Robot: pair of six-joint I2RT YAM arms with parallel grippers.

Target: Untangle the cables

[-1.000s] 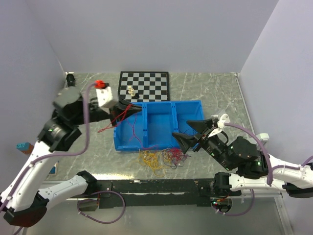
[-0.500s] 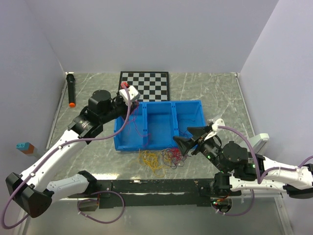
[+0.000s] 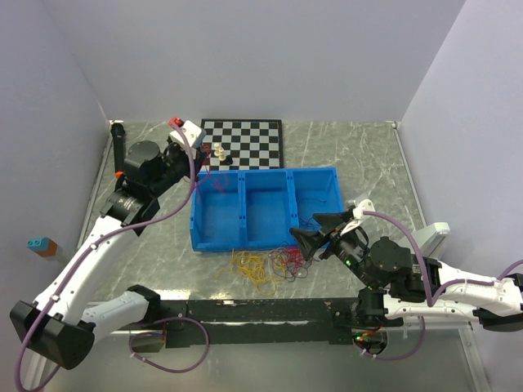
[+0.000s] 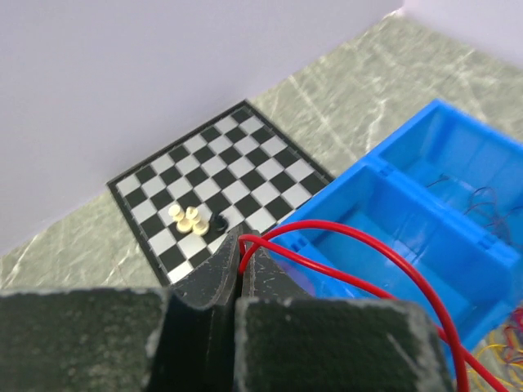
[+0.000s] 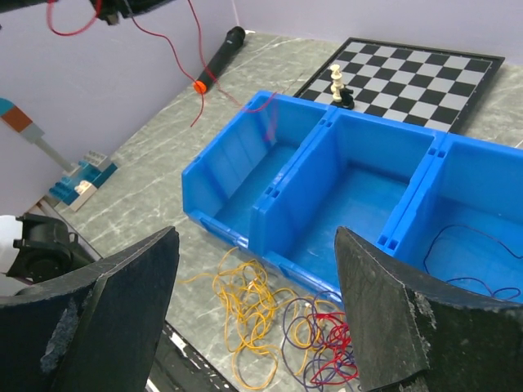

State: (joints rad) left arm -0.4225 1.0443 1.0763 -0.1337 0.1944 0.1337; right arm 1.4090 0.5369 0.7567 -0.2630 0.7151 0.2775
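Observation:
I should next lower my right gripper to the red strands [image 3: 291, 260] [image 5: 333, 341] of the cable pile, which are tangled with the dark purple strands, and close it there.
The cables lie as a loose bunch [image 3: 274, 265] on the table in front of the blue bin [image 3: 339, 189]: orange strands [image 5: 245, 304] on the left, red and dark purple strands [image 5: 331, 333] on the right. My left gripper [image 3: 203, 155] is raised at the bin's far left corner and is shut on one red wire [image 4: 351, 237], pinched at the fingertips [image 4: 243, 242]; the wire trails down towards the bin's left compartment [image 3: 219, 178]. My right gripper [image 5: 257, 327] is wide open and empty, hovering high above the bunch [image 3: 306, 226].
The bin has three compartments; a thin dark wire [image 5: 478, 245] lies in the right one. A chessboard [image 3: 242, 140] with a few pieces [image 3: 219, 151] lies behind the bin. A black stick with an orange tip [image 3: 119, 151] lies far left. Toy blocks [image 3: 41, 245] sit at the left wall.
My left arm has swung back and left from over the bin, carrying the red wire with it. My right gripper has dropped towards the bunch.

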